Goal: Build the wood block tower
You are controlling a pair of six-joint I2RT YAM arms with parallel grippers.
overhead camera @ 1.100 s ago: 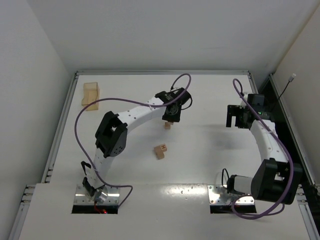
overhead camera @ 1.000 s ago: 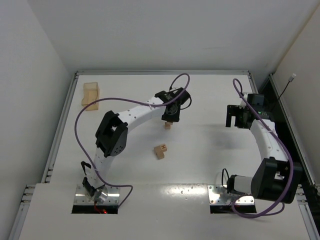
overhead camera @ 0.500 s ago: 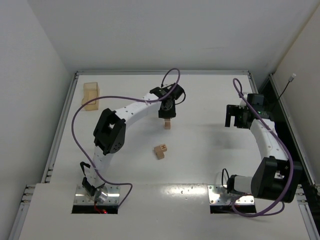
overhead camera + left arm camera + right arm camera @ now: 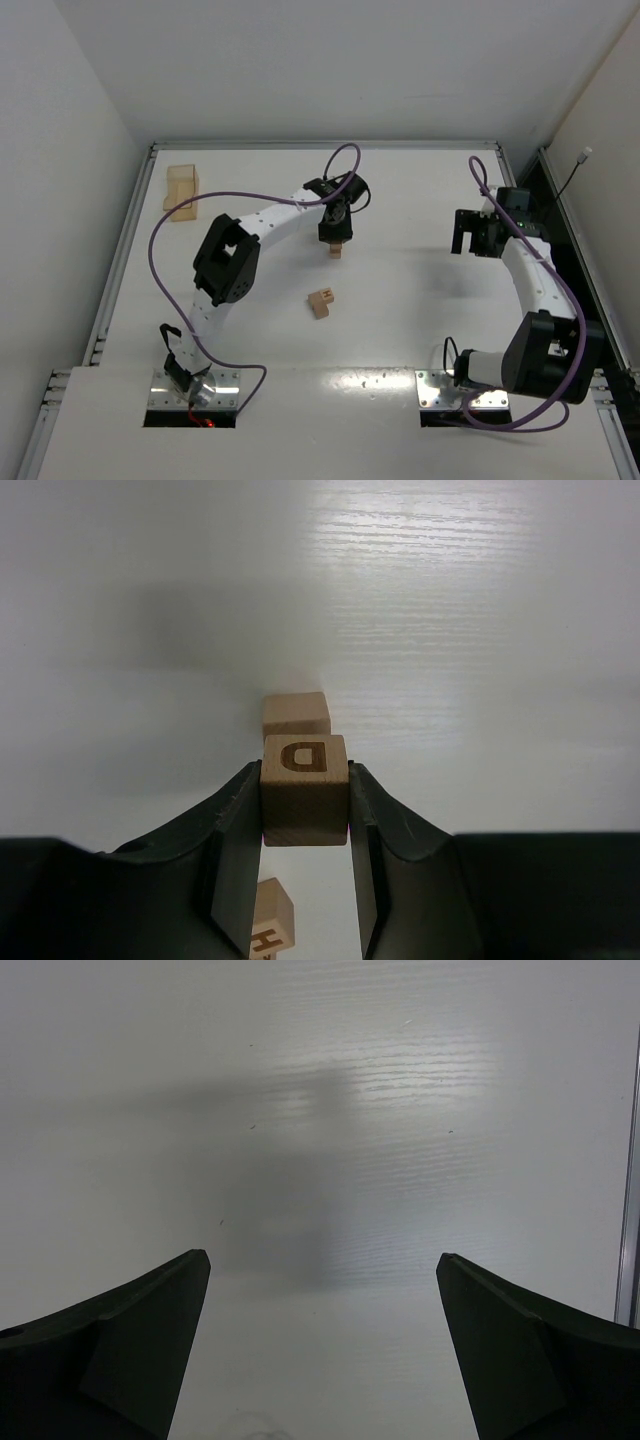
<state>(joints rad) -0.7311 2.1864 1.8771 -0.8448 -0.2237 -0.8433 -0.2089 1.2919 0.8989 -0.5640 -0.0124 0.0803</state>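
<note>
My left gripper will set the "D" block down on top of the plain wood block point(image 4: 335, 252) point(image 4: 299, 742) just below it.
My left gripper point(image 4: 304, 780) is shut on a tan wood block marked "D" point(image 4: 304, 790), one finger on each side. A second plain wood block point(image 4: 296, 716) lies on the table just beyond it, close to or touching it. A block marked "H" point(image 4: 268, 925) shows low between the fingers. From above, the left gripper point(image 4: 336, 238) is at the table's middle back over a small block point(image 4: 335, 251), with two loose blocks point(image 4: 321, 301) nearer the front. No tower of stacked cubes is visible. My right gripper point(image 4: 320, 1260) is open and empty, at the right point(image 4: 467, 232).
Larger tan wooden pieces point(image 4: 182, 188) sit at the back left corner. A raised rim point(image 4: 128, 240) runs along the table's left edge and another along the right point(image 4: 630, 1190). The left arm's purple cable point(image 4: 340, 160) loops above the gripper.
My left gripper has shifted slightly left and turned at the wrist while staying over the small block. The loose blocks and the right arm have not moved.
</note>
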